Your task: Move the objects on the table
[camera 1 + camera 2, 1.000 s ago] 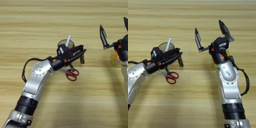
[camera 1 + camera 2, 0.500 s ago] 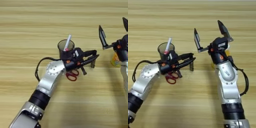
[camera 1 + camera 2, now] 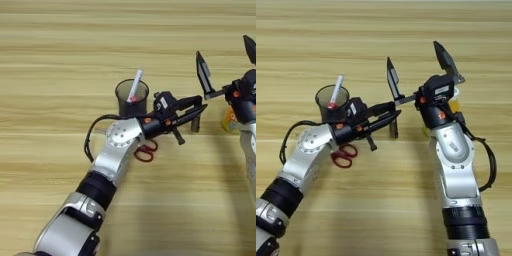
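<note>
My left gripper is to let go of the marker pen, which hangs upright just over the table, on the table [image 3: 160, 127] between the pen cup and the red-handled scissors.
My left gripper [image 3: 390, 114] reaches across to the right, past the cup, with its fingers shut on a slim black marker pen [image 3: 392, 129] that hangs upright from the tips just over the table [image 3: 316, 45]. My right gripper [image 3: 412, 52] is raised with its two fingers spread wide open and nothing between them. Its near finger [image 3: 392, 80] stands just above the left gripper's tips. The small orange drink bottle [image 3: 231, 120] stands behind the right wrist, mostly hidden; only an orange patch shows.
A black cylindrical pen cup [image 3: 132, 97] holding a white pen stands behind the left forearm. Red-handled scissors [image 3: 342, 156] lie flat under that forearm. The right arm's cable [image 3: 490, 165] loops out to the right.
The left arm has stretched to the right with the marker, from beside the cup to just under the right gripper's near finger. The right gripper has barely moved and stays open.
</note>
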Robot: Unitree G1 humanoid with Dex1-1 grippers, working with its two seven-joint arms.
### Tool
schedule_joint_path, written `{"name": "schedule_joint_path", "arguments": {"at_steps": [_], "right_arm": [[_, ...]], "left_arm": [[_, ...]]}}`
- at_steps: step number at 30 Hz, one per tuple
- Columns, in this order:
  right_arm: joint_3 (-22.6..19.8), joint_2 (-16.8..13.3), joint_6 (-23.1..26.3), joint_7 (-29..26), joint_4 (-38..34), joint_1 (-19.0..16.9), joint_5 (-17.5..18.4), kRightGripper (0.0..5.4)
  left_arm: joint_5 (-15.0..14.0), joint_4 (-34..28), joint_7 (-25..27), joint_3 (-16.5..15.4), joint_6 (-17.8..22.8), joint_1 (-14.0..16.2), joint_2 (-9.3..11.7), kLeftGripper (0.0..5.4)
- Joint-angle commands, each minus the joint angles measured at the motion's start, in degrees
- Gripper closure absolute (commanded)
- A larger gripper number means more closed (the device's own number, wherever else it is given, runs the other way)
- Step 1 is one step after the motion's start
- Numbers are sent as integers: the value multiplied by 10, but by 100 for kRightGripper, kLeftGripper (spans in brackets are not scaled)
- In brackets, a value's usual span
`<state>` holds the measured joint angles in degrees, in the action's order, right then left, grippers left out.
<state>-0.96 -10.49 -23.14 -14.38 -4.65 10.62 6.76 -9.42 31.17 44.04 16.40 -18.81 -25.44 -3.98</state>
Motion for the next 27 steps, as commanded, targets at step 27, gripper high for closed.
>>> {"name": "schedule_joint_path", "arguments": {"at_steps": [27], "right_arm": [[0, -2, -1, -6, -3, -2, 0, 0]], "left_arm": [[67, 219, 14, -26, -102, -46, 22, 464]]}}
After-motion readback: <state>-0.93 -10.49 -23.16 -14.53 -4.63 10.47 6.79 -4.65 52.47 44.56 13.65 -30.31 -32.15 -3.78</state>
